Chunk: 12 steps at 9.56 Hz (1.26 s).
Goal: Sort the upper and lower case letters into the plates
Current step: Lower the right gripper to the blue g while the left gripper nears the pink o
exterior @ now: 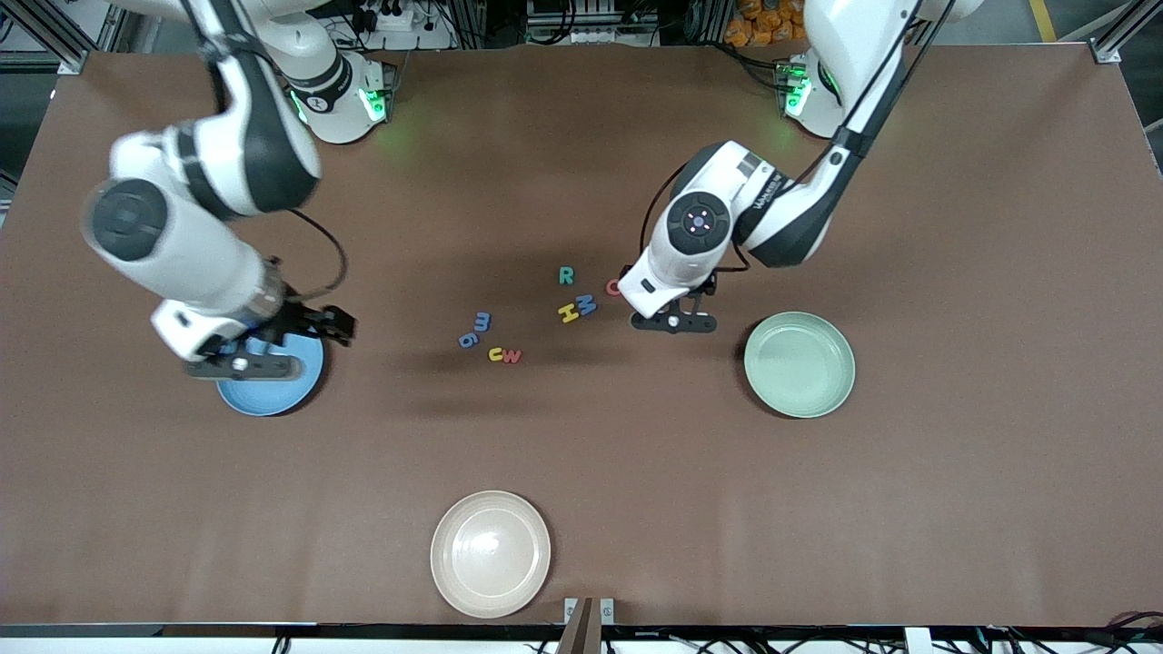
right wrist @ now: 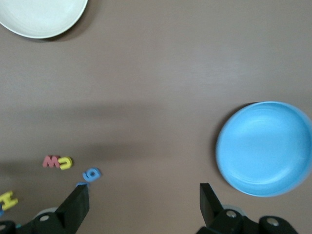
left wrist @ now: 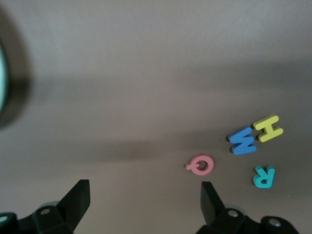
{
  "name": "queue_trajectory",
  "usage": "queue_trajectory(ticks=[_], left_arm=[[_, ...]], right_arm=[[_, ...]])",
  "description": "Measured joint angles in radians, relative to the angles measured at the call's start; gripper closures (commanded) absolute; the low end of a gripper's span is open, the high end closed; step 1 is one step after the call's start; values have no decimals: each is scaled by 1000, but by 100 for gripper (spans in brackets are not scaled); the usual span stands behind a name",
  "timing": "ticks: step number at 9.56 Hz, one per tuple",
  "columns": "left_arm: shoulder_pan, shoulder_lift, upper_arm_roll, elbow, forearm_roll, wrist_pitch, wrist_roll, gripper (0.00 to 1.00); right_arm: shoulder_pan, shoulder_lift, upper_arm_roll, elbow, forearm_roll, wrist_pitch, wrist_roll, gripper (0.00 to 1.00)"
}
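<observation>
The red Q beside the blue M is next for my left gripper, which should go to it and close around the Q's ring [exterior: 612,288] [left wrist: 201,164].
Eight small foam letters lie mid-table. Teal R [exterior: 566,275], blue M [exterior: 586,304], yellow H [exterior: 569,313] and red Q [exterior: 613,287] form one cluster. Blue m [exterior: 482,321], blue g [exterior: 467,340], yellow u [exterior: 496,354] and red w [exterior: 511,356] form another. My left gripper [exterior: 673,320] hangs open beside the Q [left wrist: 201,164], between that cluster and the pale green plate [exterior: 800,363]. My right gripper [exterior: 243,365] is open over bare table between the blue plate [exterior: 270,392] and the letters, nothing in it. The right wrist view shows the blue plate [right wrist: 265,148], g [right wrist: 91,174], u [right wrist: 66,162] and w [right wrist: 50,162].
A cream-white plate [exterior: 491,553] sits near the table edge closest to the front camera, also in the right wrist view [right wrist: 41,17]. Both plates of the task hold nothing. Brown tabletop surrounds the letters.
</observation>
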Motion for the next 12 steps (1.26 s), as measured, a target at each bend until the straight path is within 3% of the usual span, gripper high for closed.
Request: queue_trajectory(ticks=[3,6,9,12], left_arm=[[-75,2,0,-90,0,126,-183,0],[-84,45,2,-109,0,235,-294,0],[-101,101,6,-98,2,273,-360,0],[-129,148,9,-74,75,289,-500,0]], right_arm=[[98,143,0,-54,0,220,36,0],[157,209,0,-170,-1,416,43,0],[194,237,-1,-258,-1,545,43,0],[213,237,-1,-289,-1,572,43,0]])
